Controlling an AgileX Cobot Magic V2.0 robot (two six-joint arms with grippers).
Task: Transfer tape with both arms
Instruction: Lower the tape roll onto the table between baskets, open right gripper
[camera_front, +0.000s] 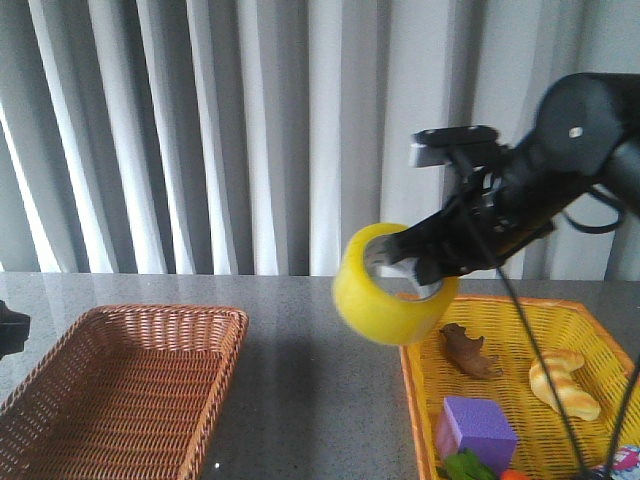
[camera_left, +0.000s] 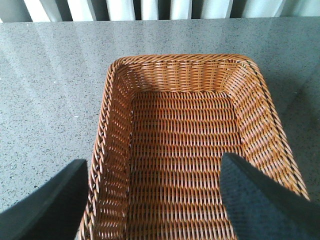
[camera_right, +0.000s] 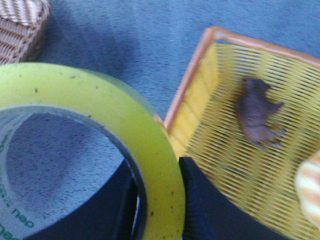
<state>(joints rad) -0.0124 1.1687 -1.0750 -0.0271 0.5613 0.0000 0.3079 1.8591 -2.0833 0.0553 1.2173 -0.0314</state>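
Observation:
The yellow tape roll will go down on the table (camera_front: 320, 430) between the wicker basket and the yellow basket, where I should put it with my right gripper.
The yellow tape roll (camera_front: 385, 295) hangs in the air above the table, just left of the yellow basket. My right gripper (camera_front: 420, 262) is shut on its wall, one finger inside the white core and one outside. In the right wrist view the tape (camera_right: 115, 125) fills the near part, pinched between the black fingers (camera_right: 200, 200). My left gripper (camera_left: 155, 200) is open and empty, its fingers (camera_left: 255, 195) spread over the brown wicker basket (camera_left: 117, 100). In the front view only a black bit of the left arm (camera_front: 10, 330) shows at the left edge.
The brown wicker basket (camera_front: 60, 385) sits at front left. The yellow basket (camera_front: 420, 400) at right holds a brown toy animal (camera_front: 470, 352), a croissant (camera_front: 562, 382), a purple cube (camera_front: 478, 428) and green pieces (camera_front: 468, 466). Curtains hang behind the table.

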